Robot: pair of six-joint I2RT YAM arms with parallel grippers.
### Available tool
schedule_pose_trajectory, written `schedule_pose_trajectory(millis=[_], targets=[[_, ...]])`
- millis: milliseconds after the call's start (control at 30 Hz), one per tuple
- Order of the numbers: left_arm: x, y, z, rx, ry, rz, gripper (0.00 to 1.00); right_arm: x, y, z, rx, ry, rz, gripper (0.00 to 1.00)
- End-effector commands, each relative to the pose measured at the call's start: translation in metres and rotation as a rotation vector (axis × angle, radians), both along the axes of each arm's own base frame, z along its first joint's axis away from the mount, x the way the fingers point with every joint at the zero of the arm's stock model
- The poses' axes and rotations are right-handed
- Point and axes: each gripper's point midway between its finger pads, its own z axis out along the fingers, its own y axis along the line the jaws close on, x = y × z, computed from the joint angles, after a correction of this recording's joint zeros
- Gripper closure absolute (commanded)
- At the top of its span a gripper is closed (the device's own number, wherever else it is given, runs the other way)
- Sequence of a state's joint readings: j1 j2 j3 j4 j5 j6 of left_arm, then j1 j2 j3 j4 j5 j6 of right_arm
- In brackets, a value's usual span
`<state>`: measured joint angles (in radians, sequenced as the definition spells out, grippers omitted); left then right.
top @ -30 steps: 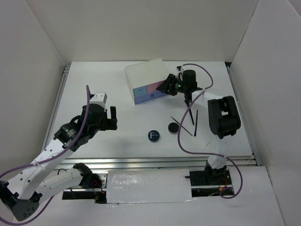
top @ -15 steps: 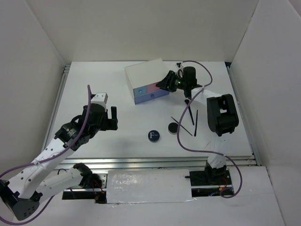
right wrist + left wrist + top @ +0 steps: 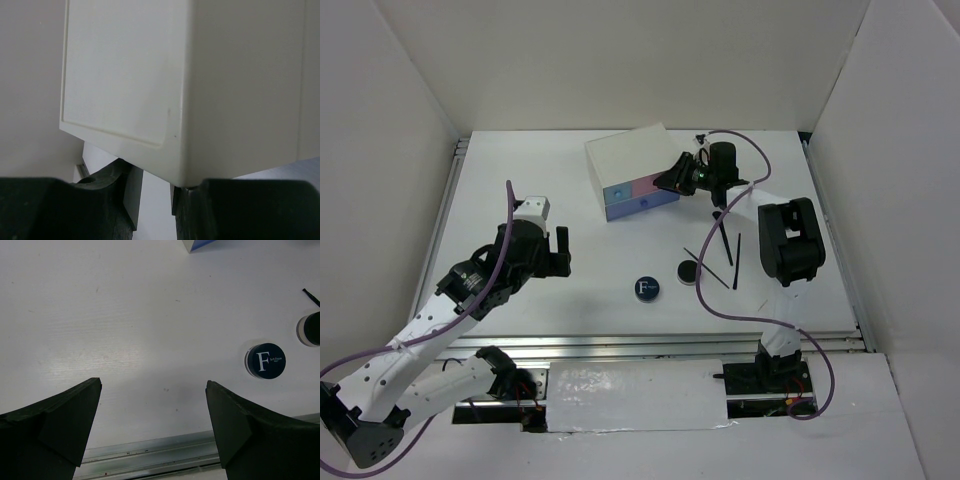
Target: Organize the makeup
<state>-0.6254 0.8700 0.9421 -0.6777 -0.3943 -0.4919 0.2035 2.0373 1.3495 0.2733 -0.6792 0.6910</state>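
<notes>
The robot's left gripper needs to next move to the dark-blue compact marked "F", beside the round black jar, and close on the compact's round side [image 3: 647, 290] [image 3: 264, 361].
The round dark-blue compact [image 3: 647, 290] marked "F" lies on the white table; it also shows in the left wrist view [image 3: 265, 360]. The round black jar [image 3: 689, 271] sits just right of it, at the right edge of the left wrist view [image 3: 311, 328]. Thin black brushes [image 3: 710, 269] lie crossed by the jar. My left gripper [image 3: 561, 250] is open and empty left of the compact [image 3: 154, 385]. My right gripper [image 3: 670, 180] is against the right end of the white drawer box [image 3: 630, 165], jaws nearly together on the pink drawer's knob. Pencils and the red tube are out of view.
The box's pink and blue drawer fronts [image 3: 638, 197] face the near side. Its cream corner [image 3: 190, 90] fills the right wrist view. Metal rails [image 3: 650, 345] run along the table's near edge. White walls enclose the table on three sides.
My right gripper has shifted slightly toward the back against the box's right end. The left arm and the makeup have not moved.
</notes>
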Motion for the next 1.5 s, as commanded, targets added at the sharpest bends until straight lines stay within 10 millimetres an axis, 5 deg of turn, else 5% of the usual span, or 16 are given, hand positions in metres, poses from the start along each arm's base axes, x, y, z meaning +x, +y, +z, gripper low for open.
schedule_pose_trajectory(millis=[0,233,733,867,967,1067,1333,1467], targets=[[0.004,-0.004,0.005,0.003,-0.029,-0.024,0.01,0.003,0.0,0.025,0.02,-0.093,0.012,0.76],[0.004,-0.003,0.005,0.003,-0.03,-0.023,0.01,-0.035,-0.007,0.039,0.029,-0.132,0.014,0.75],[0.002,-0.001,0.011,-0.015,-0.05,-0.013,0.01,-0.122,-0.024,0.028,0.028,-0.134,0.024,0.69],[0.001,-0.001,0.011,-0.017,-0.051,-0.014,0.01,-0.131,-0.028,0.027,0.003,-0.133,0.022,0.47],[0.002,-0.002,0.009,-0.015,-0.047,-0.019,0.01,-0.135,-0.03,0.032,-0.011,-0.142,0.031,0.22],[0.003,-0.005,0.009,-0.016,-0.04,-0.027,0.01,-0.139,-0.034,0.039,-0.038,-0.15,0.013,0.14],[0.006,-0.054,-0.009,-0.069,0.099,-0.134,0.01,-0.172,-0.071,0.054,-0.12,-0.115,-0.198,0.0],[-0.019,-0.116,-0.027,-0.012,0.139,-0.229,0.01,-0.199,-0.103,0.049,-0.231,-0.021,-0.333,0.0]])
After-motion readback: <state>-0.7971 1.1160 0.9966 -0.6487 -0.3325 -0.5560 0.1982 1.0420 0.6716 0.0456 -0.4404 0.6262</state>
